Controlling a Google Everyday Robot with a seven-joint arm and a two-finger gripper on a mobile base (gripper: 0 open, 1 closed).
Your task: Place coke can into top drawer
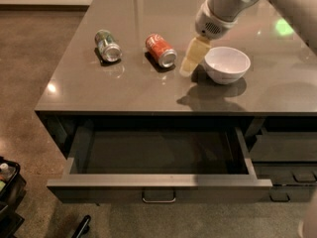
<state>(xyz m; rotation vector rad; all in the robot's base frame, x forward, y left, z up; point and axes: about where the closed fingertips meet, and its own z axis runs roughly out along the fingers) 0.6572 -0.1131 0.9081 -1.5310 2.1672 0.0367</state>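
Observation:
My gripper is set to head to the coke can next, where I will grab it around its body [162, 50], near its silver end.
The coke can [161, 50] lies on its side on the grey counter [148, 90], red with a silver end facing front right. The top drawer [158, 157] is pulled open below the counter's front edge, and its dark inside holds nothing; its metal bar handle [158, 198] is on the front panel. My gripper [190, 63] hangs from the arm at the upper right, just right of the coke can and left of the white bowl, a little above the counter. It holds nothing that I can see.
A green and silver can [108, 45] lies on its side left of the coke can. A white bowl [227, 64] stands right of the gripper. Narrower dark drawers [285, 155] are at the right. A dark cart [7, 192] stands on the floor at the lower left.

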